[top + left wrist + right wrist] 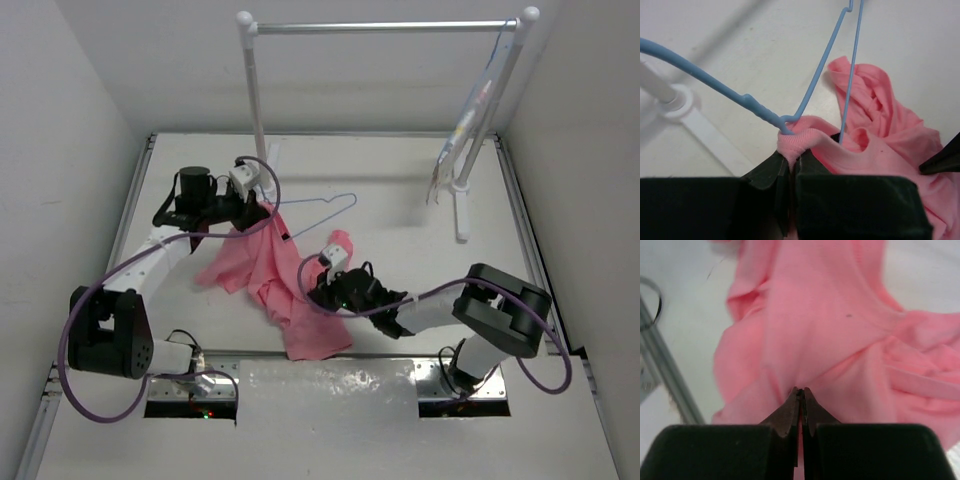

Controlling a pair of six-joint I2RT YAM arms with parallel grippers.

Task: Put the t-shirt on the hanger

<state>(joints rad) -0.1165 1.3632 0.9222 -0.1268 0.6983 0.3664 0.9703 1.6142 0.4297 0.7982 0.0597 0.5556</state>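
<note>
The hanger's loose end is outside the t-shirt's neck opening, so my right gripper needs to let go of the t-shirt's lower fold, take the t-shirt's neck edge [852, 149] and stretch it over the hanger's loose end.
The salmon-pink t-shirt [262, 265] lies crumpled on the white table between the two arms. My left gripper [264, 210] is shut on its ribbed neck band [795, 140], right where the pale blue wire hanger [755, 105] enters the fabric. The hanger [320, 221] slants away to the right over the shirt, one wire running down into the neck opening. My right gripper [315, 290] is shut and empty just over the t-shirt [815, 315], near its lower middle. How much of the hanger lies inside the shirt is hidden.
A white clothes rack [255, 90] with a metal top bar [380, 27] stands at the back of the table. A pale item [470, 115] hangs at its right end. Its left foot [675, 100] lies close to my left gripper. A metal rail [665, 375] runs left of my right gripper.
</note>
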